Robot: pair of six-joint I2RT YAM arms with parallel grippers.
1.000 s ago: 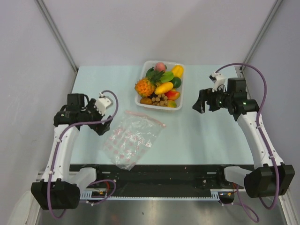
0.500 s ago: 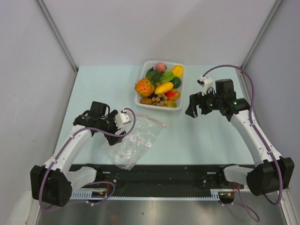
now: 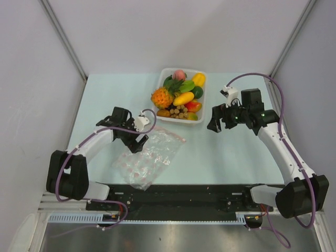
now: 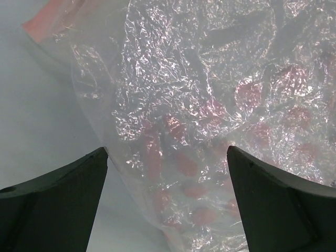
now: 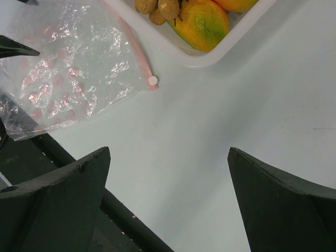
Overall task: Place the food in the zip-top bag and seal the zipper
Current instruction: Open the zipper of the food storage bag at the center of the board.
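The bag's pink-red zipper [image 3: 177, 137] [image 5: 142, 58] has a white end piece beside the tray's near corner. Next, I close my right gripper on the zipper near that end piece.
The clear zip-top bag [image 3: 147, 156] with red marks lies flat on the table, its pink-red zipper [image 3: 164, 131] along the far edge. The bag fills the left wrist view [image 4: 210, 105]. It also shows in the right wrist view [image 5: 68, 79], with the zipper [image 5: 137, 50] ending near the tray. My left gripper [image 3: 137, 143] is open low over the bag's left part. My right gripper [image 3: 214, 124] is open and empty above bare table right of the tray. The food lies in a white tray [image 3: 200, 113]: an orange pineapple [image 3: 161, 97], a yellow mango [image 3: 184, 98] and a brown bunch [image 3: 177, 112].
A green-and-orange piece [image 5: 202, 23] sits at the tray's near corner [image 5: 210, 58] in the right wrist view. The table's front edge and a dark rail [image 3: 178, 191] run just below the bag. Grey walls stand on both sides.
My left arm swung right and forward, bringing its open gripper over the bag's left part. My right gripper moved a little left toward the tray, then held still.
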